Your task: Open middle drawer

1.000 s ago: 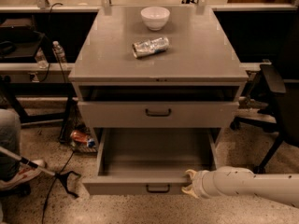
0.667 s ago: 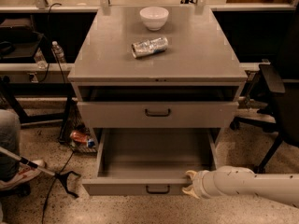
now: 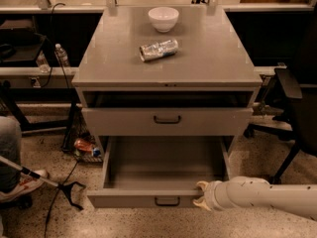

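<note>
My gripper is to let go of the middle drawer. The drawer's front panel will then be over the floor [image 3: 167, 211] just beyond the drawer's dark handle.
The grey cabinet [image 3: 208, 58] stands in the middle of the camera view. Its top drawer [image 3: 124, 120] is nearly shut, with a dark gap above its front. The middle drawer [image 3: 124, 198], wide and shallow with a small dark centre handle [image 3: 167, 201], is pulled well out and its grey inside is empty. My gripper [image 3: 200, 195], on a white arm [image 3: 262, 196] coming in from the right, is at the right part of the middle drawer's front panel, just right of the handle. The lowest drawer is hidden below.
A white bowl [image 3: 163, 18] and a silver can [image 3: 158, 49] lie on the cabinet top. A dark chair [image 3: 297, 113] stands at the right. At the left are a person's leg and shoe [image 3: 15, 182], a reach-grabber tool [image 3: 44, 182], cables and bottles [image 3: 62, 56].
</note>
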Available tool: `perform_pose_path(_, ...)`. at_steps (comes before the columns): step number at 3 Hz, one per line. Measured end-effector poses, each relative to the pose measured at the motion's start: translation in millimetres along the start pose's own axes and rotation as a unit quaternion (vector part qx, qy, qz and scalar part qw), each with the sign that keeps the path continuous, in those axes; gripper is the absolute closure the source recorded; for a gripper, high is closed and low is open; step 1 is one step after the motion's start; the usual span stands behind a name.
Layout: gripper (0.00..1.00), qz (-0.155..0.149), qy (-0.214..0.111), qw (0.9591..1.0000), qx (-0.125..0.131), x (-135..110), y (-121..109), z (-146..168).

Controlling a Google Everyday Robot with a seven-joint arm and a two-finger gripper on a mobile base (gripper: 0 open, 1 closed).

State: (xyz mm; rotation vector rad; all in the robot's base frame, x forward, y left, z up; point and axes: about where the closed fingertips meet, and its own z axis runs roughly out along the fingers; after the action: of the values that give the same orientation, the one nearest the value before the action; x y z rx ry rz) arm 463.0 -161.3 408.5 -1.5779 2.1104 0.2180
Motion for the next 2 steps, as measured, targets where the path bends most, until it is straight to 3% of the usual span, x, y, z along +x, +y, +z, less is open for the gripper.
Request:
perform_pose_path(1, 1.0, -0.003, 0.001, 1.0, -0.001, -1, 2, 0)
perform_pose_path(2, 1.0, -0.006, -0.004, 1.0, -0.005, 5, 20, 4)
